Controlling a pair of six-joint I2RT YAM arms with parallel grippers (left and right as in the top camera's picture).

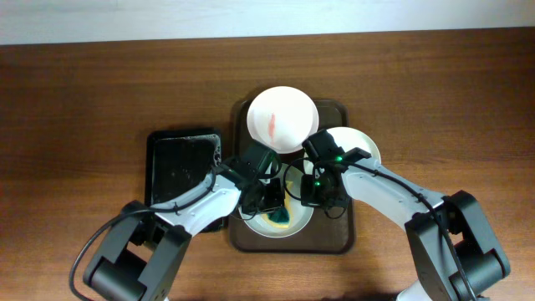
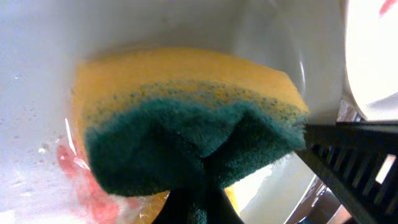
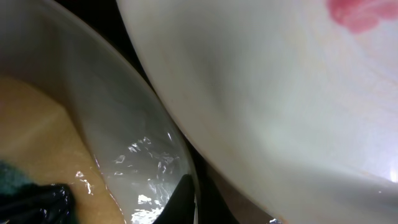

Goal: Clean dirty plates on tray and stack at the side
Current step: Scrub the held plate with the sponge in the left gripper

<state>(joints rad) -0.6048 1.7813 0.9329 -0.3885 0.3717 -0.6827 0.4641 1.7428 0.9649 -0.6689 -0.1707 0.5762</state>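
My left gripper has a place to put the yellow and green sponge down. It will let go of the sponge in the near half of the smaller black tray (image 1: 185, 201).
Three white plates lie on the dark brown tray (image 1: 338, 238). The far plate (image 1: 282, 117) has a red smear. The right plate (image 1: 361, 144) is partly under my right arm. The near plate (image 1: 255, 224) holds a yellow and green sponge (image 1: 280, 217). My left gripper (image 1: 272, 196) is shut on the sponge (image 2: 186, 112) and presses it into that plate, beside a red smear (image 2: 78, 177). My right gripper (image 1: 311, 194) is shut on the near plate's rim (image 3: 155, 137), one finger (image 3: 185, 200) inside it. A smeared plate (image 3: 280, 93) fills the right wrist view's upper right.
A smaller black tray (image 1: 180, 167) lies on the brown wooden table (image 1: 84, 100), left of the brown tray. Both arms cross over the brown tray's front half.
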